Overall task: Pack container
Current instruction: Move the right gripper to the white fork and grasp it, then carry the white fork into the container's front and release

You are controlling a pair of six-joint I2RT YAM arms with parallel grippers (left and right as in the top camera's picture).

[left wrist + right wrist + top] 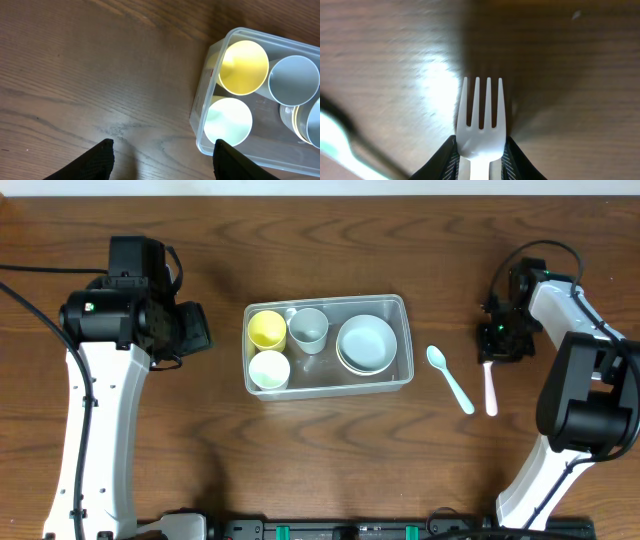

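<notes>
Next, my right gripper lets go of the plastic fork inside the clear container (333, 388) along the container's front side, next to the pale green cup.
The clear container (330, 303) stands mid-table and holds a yellow cup (266, 329), a pale green cup (269, 369), a light blue cup (308, 328) and stacked pale bowls (366, 343). Its left end shows in the left wrist view (201, 111). My left gripper (162, 145) is open and empty over bare wood left of the container, as the overhead view (195, 328) shows. My right gripper (497, 345) is shut on a pinkish-white plastic fork (481, 107) just below its tines. The fork's handle (490, 388) trails toward the front. A light teal spoon (450, 378) lies between the container and the fork.
Black cables run along the far left and near the right arm's base. The teal spoon's blurred edge shows at the lower left of the right wrist view (335, 137).
</notes>
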